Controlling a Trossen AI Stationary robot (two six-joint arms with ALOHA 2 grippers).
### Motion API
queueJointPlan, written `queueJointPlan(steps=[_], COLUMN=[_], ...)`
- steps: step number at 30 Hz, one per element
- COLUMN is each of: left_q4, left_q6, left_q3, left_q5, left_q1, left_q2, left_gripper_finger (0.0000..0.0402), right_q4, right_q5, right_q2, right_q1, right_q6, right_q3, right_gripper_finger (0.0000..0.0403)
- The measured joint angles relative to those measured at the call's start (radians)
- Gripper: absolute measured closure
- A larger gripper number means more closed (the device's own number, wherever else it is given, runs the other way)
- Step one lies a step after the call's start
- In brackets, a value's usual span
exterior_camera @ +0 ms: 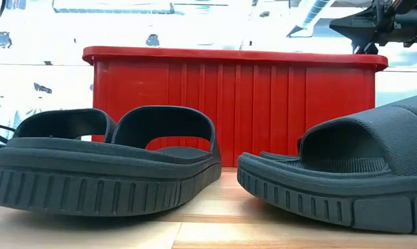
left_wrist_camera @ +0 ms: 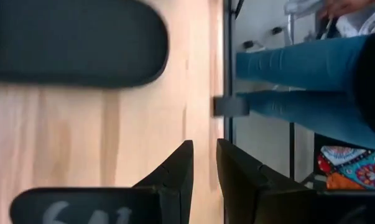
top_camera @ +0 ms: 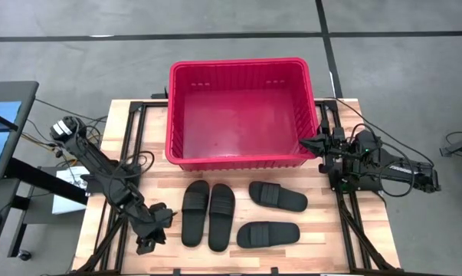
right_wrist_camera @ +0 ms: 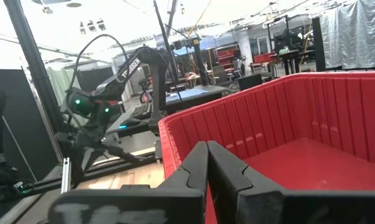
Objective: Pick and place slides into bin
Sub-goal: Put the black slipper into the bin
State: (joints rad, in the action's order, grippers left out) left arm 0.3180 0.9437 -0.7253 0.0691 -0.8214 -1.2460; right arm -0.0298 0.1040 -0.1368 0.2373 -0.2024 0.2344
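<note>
The heel end of the black slide [top_camera: 191, 243] [left_wrist_camera: 160, 59] closest to my left gripper in the side-by-side pair, toward the table's front edge, should be grabbed next by that gripper.
Four black slides lie sole down on the wooden table in front of the red bin [top_camera: 238, 115]. Two stand side by side [top_camera: 195, 213] [top_camera: 221, 216], one lies slanted [top_camera: 277, 196], one lies crosswise near the front edge [top_camera: 268, 234]. My left gripper [top_camera: 148, 241] hovers low over bare table left of the pair, its fingers a little apart and empty [left_wrist_camera: 204, 155]. My right gripper [top_camera: 306, 143] is shut and empty [right_wrist_camera: 207, 152], above the bin's near right corner. The low view shows parts of all four slides [exterior_camera: 104, 166] [exterior_camera: 346, 173] before the bin [exterior_camera: 229, 104].
Black frame rails run along the table's left [top_camera: 131, 153] and right [top_camera: 345, 207] sides. A person in blue jeans [left_wrist_camera: 299, 81] stands beyond the table edge in the left wrist view. Bare wood lies between the slides and the front edge [top_camera: 215, 261].
</note>
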Motion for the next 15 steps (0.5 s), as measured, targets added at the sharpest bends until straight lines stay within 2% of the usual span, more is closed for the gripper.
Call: queueJointPlan(steps=[6,10,15], left_q4=[-0.177,-0.175,-0.185], left_q6=[-0.027,-0.025,-0.055], left_q3=[0.0,0.0,0.0], left_q5=[-0.013,0.005,0.012], left_q1=[-0.014,-0.014,-0.014], left_q2=[-0.018,-0.018,-0.018], left_gripper_finger=[0.0341,0.0331,0.0297], right_q4=[0.001,0.002,0.001], right_q5=[0.0,0.0,0.0], right_q2=[0.0,0.0,0.0], right_q1=[0.0,0.0,0.0], right_q6=[0.0,0.0,0.0], right_q3=[0.0,0.0,0.0], right_gripper_finger=[0.0403,0.0403,0.0403])
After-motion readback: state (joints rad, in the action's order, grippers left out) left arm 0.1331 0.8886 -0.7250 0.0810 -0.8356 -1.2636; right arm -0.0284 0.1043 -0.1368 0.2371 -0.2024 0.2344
